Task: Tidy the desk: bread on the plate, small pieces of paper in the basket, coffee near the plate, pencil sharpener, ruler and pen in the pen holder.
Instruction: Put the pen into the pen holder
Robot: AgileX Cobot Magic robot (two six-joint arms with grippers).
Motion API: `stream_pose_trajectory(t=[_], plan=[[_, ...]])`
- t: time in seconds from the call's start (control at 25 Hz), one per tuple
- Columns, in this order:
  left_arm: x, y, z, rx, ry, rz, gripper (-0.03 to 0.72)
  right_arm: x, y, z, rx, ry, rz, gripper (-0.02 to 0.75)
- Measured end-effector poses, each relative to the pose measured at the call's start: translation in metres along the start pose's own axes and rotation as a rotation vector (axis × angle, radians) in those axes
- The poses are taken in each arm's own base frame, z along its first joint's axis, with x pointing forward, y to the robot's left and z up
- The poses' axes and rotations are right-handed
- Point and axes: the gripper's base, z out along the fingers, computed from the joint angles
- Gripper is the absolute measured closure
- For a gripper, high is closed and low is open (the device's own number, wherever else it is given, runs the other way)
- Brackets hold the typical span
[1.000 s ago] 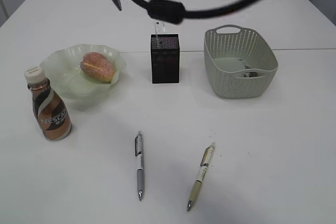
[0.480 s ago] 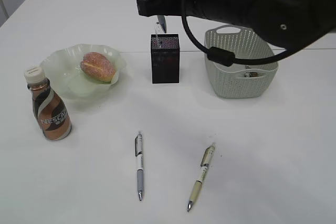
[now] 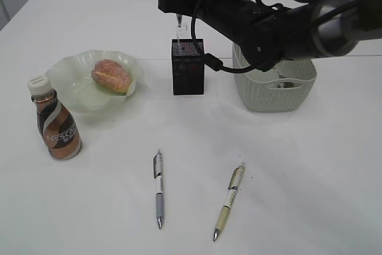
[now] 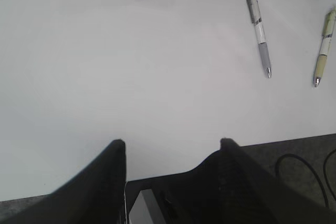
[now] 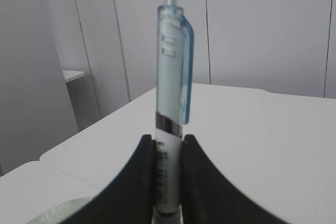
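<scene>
The robot's right gripper should release the clear pen inside the black pen holder [image 3: 177,42], next to the clear strip. The pen now hangs just above the holder.
My right gripper [image 3: 178,9] reaches in from the right and hangs just above the black pen holder [image 3: 188,68]. It is shut on a clear pen with a light blue clip [image 5: 170,129], held upright. A clear strip sticks up out of the holder. A grey pen [image 3: 158,187] and a beige pen [image 3: 229,200] lie on the front of the table; both show in the left wrist view, the grey pen [image 4: 259,30] and the beige pen [image 4: 324,45]. My left gripper [image 4: 173,148] is open and empty over the table's near edge.
The bread [image 3: 111,74] lies on the pale green plate [image 3: 71,85] at the left. The coffee bottle [image 3: 57,126] stands in front of the plate. The grey-green basket [image 3: 262,103] right of the holder holds a few small dark and silvery things.
My right arm has swung down into view from above and brought the held pen over the pen holder. Nothing on the table has moved.
</scene>
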Motion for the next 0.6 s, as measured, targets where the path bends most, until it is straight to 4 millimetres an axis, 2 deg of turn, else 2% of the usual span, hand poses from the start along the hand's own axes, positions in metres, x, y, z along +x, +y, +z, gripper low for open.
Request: stream_pose_trajectory(t=[0.24,0.4,0.6], plan=[[0.0,0.002,0.0,-0.024,-0.002,0.009,0.272,0.022,-0.014,0.023,0.026,-0.01,-0.063,0.668],[0.0,0.003,0.0,-0.037,-0.004,0.014,0.272,0.046,-0.028,0.034,0.061,0.012,-0.059,0.668],[-0.001,0.004,0.0,-0.04,-0.011,0.016,0.272,0.066,-0.036,0.041,0.075,0.034,-0.057,0.668]])
